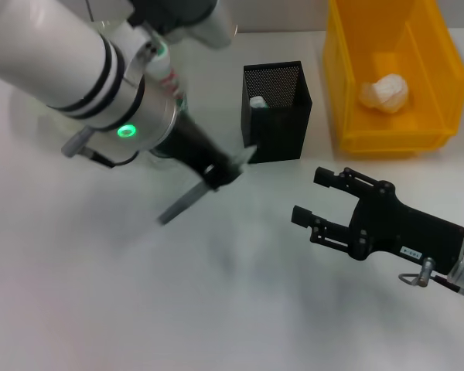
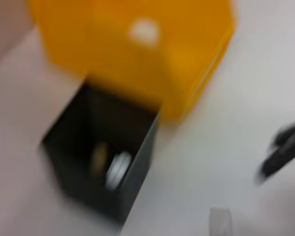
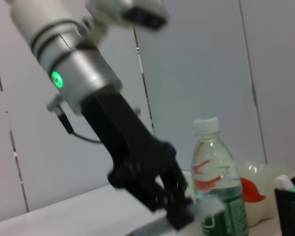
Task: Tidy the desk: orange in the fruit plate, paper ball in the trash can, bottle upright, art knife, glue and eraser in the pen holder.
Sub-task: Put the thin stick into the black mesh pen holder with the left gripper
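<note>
Next, I let go of the art knife with my left gripper inside the black pen holder [image 1: 293, 86] [image 2: 122, 111], along its side nearest the yellow trash can.
My left gripper [image 1: 220, 171] is shut on the grey art knife [image 1: 187, 202], held slanted above the table just left of the black mesh pen holder [image 1: 274, 112]. A white-topped item [image 1: 257, 101] stands inside the holder. The paper ball [image 1: 384, 93] lies in the yellow trash can [image 1: 417, 131]. The bottle [image 3: 214, 182] stands upright behind the left arm. Beyond it, the orange [image 3: 250, 191] sits in the pale fruit plate [image 3: 263, 169]. My right gripper [image 1: 309, 195] hovers open and empty at the front right. The eraser and the glue cannot be made out.
The left arm's white forearm [image 1: 54, 54] covers the back left of the table. The trash can stands close to the right of the pen holder. Bare white tabletop [image 1: 139, 309] stretches across the front.
</note>
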